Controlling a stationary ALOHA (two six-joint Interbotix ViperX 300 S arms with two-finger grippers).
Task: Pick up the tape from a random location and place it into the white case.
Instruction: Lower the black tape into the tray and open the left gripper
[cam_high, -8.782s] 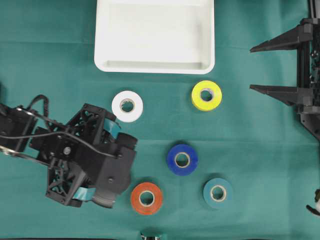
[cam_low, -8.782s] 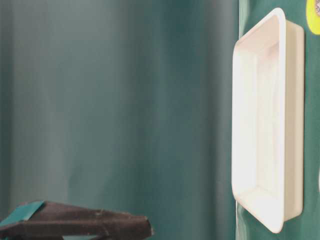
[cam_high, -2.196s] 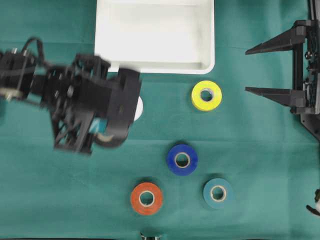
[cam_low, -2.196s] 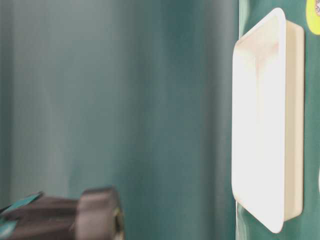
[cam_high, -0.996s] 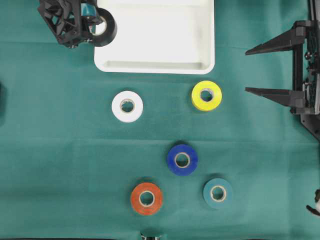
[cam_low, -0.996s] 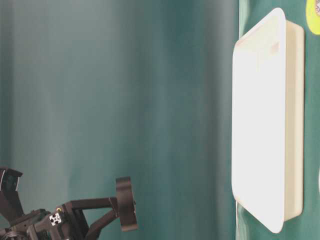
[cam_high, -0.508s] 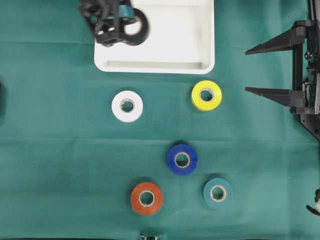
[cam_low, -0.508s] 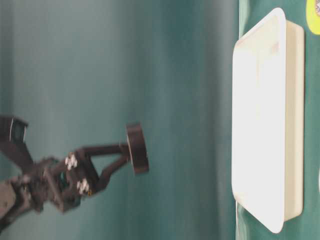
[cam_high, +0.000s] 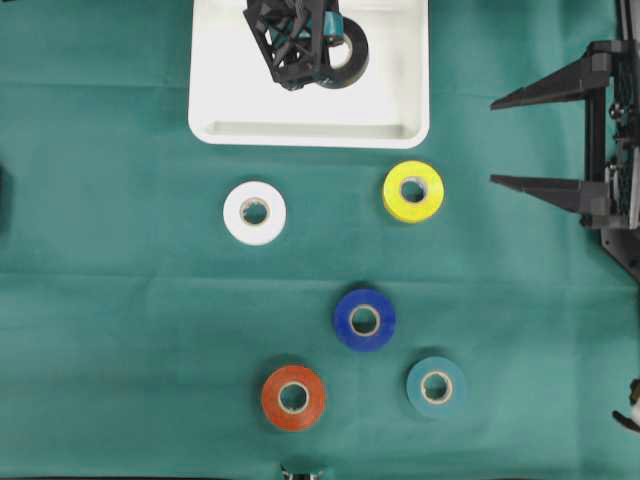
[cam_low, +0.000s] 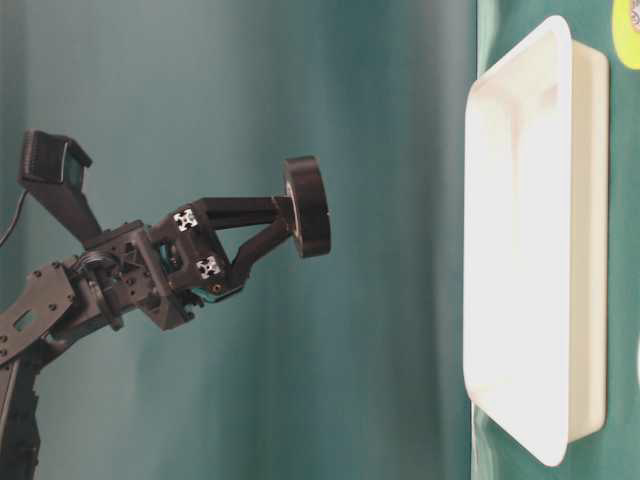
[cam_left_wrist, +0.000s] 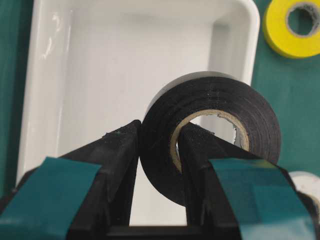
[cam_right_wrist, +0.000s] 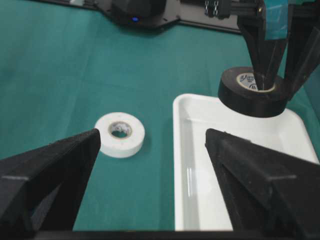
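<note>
My left gripper has the black tape to put down. It will set the tape on the white case's bottom (cam_high: 302, 88) (cam_left_wrist: 187, 145), just behind the middle of the case's front rim.
A black tape (cam_high: 347, 52) hangs above the white case (cam_high: 310, 135), held in my left gripper (cam_high: 325, 55). The left gripper (cam_left_wrist: 159, 131) is shut on the roll's wall, one finger through the core and the other outside. In the table-level view the tape (cam_low: 306, 205) is well clear of the case (cam_low: 585, 230). The right wrist view shows the tape (cam_right_wrist: 255, 97) over the case's far end (cam_right_wrist: 180, 150). My right gripper (cam_high: 503, 138) stands open at the right edge of the table with nothing between its fingers (cam_right_wrist: 152, 135).
On the green cloth below the case lie a white roll (cam_high: 254, 212), a yellow roll (cam_high: 413, 190), a blue roll (cam_high: 364, 319), an orange roll (cam_high: 293, 397) and a teal roll (cam_high: 435, 386). The yellow roll sits nearest the case's front rim.
My left gripper has carried the black tape rightward from the case's left rim to over its middle. The right arm and the loose rolls have not moved.
</note>
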